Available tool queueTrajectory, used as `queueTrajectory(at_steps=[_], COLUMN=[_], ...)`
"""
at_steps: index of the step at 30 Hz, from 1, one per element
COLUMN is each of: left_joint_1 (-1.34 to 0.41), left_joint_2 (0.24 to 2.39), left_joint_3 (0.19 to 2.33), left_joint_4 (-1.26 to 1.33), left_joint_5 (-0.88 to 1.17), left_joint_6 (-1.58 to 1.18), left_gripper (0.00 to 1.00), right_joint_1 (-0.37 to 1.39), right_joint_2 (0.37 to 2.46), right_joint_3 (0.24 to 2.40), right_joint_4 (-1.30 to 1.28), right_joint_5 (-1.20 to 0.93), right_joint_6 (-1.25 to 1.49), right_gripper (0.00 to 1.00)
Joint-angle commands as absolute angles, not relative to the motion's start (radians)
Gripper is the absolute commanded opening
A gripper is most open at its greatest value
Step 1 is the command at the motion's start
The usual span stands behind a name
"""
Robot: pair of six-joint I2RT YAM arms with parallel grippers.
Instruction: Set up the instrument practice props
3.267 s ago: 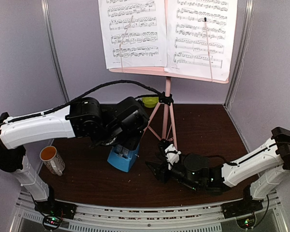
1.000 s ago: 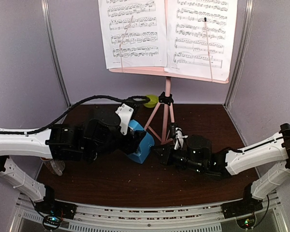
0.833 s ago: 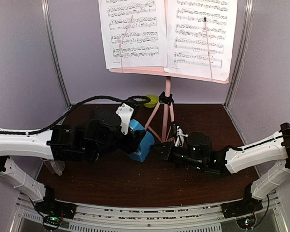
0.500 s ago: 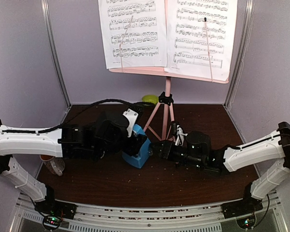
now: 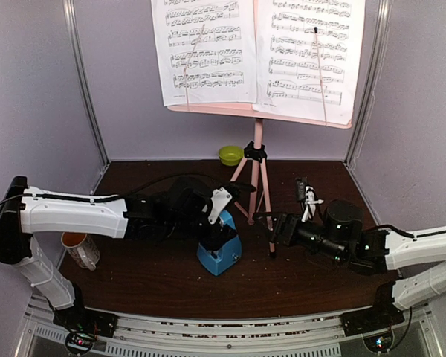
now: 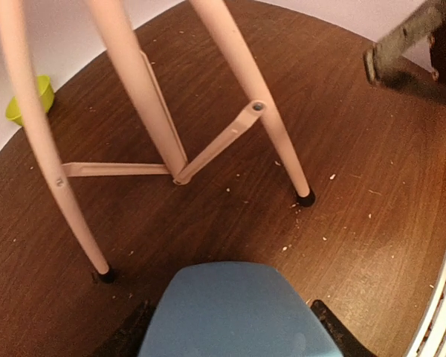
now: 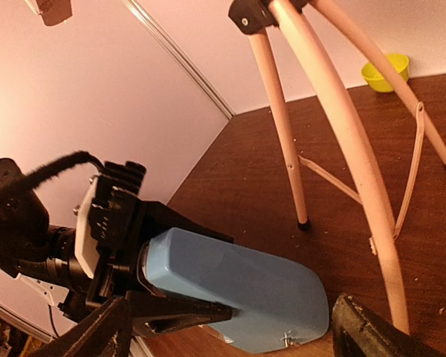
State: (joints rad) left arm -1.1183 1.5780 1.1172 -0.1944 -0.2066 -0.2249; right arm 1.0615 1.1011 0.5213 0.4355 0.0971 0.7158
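Note:
The metronome's blue body is squeezed in my left gripper, so I will open that gripper and take the metronome's clear cover (image 7: 216, 334) while my right gripper steadies the metronome's top.
The pink music stand (image 5: 257, 141) stands at the back, with two white sheet-music pages (image 5: 204, 48) (image 5: 312, 48) on its desk. Its tripod legs show in the left wrist view (image 6: 145, 89) and the right wrist view (image 7: 334, 111). The blue metronome (image 5: 221, 253) stands upright on the table in front of the legs. My left gripper (image 5: 217, 223) is shut on its upper part, and its blue body (image 6: 238, 312) fills the gap between my fingers. My right gripper (image 5: 271, 227) is open and empty, just right of the metronome (image 7: 238, 286).
A white mug with an orange inside (image 5: 78, 245) stands at the left under my left arm. A lime-green bowl (image 5: 230, 155) sits at the back behind the tripod, and it also shows in the left wrist view (image 6: 30, 100). Pale walls close in both sides.
My left gripper has carried the metronome from tilted beside the tripod down to upright on the table, nearer the front. My right arm has drawn back to the right.

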Motion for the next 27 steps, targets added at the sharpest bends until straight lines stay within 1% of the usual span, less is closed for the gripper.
queueTrajectory(at_steps=[1, 4, 6, 10, 11, 12, 13, 15, 17, 20, 27], left_joint_1=[-1.103, -1.086, -1.075, -1.071, -1.071, -1.071, -1.070, -1.068, -1.066, -1.066, -1.066], left_joint_2=[1.637, 1.678, 1.701, 1.706, 1.701, 1.693, 1.683, 1.651, 1.613, 1.545, 1.414], left_joint_3=[1.172, 1.203, 1.223, 1.230, 1.229, 1.227, 1.225, 1.216, 1.193, 1.126, 0.888], left_joint_4=[-0.022, -0.020, -0.036, -0.049, -0.049, -0.051, -0.054, -0.058, -0.052, -0.017, 0.158], left_joint_5=[-0.071, -0.002, 0.029, 0.058, 0.060, 0.059, 0.062, 0.067, 0.075, 0.076, 0.009], left_joint_6=[-0.116, -0.107, -0.104, -0.072, -0.065, -0.059, -0.054, -0.050, -0.050, -0.063, -0.150], left_gripper=[0.26, 0.29, 0.34, 0.58, 0.69, 0.77, 0.83, 0.90, 0.92, 0.92, 0.84], right_joint_1=[1.058, 1.053, 1.051, 1.049, 1.049, 1.050, 1.049, 1.050, 1.047, 1.037, 0.982], right_joint_2=[1.011, 0.970, 0.962, 0.971, 0.978, 0.985, 0.993, 1.010, 1.025, 1.054, 1.147], right_joint_3=[0.506, 0.513, 0.531, 0.596, 0.614, 0.630, 0.646, 0.676, 0.703, 0.738, 0.817], right_joint_4=[0.287, 0.230, 0.187, 0.092, 0.075, 0.058, 0.044, 0.019, 0.002, -0.013, -0.001], right_joint_5=[0.167, 0.182, 0.189, 0.205, 0.205, 0.205, 0.205, 0.206, 0.205, 0.194, 0.087], right_joint_6=[0.650, 0.636, 0.627, 0.603, 0.594, 0.588, 0.581, 0.566, 0.553, 0.541, 0.555], right_gripper=[0.99, 1.00, 1.00, 1.00, 1.00, 1.00, 1.00, 1.00, 1.00, 1.00, 0.99])
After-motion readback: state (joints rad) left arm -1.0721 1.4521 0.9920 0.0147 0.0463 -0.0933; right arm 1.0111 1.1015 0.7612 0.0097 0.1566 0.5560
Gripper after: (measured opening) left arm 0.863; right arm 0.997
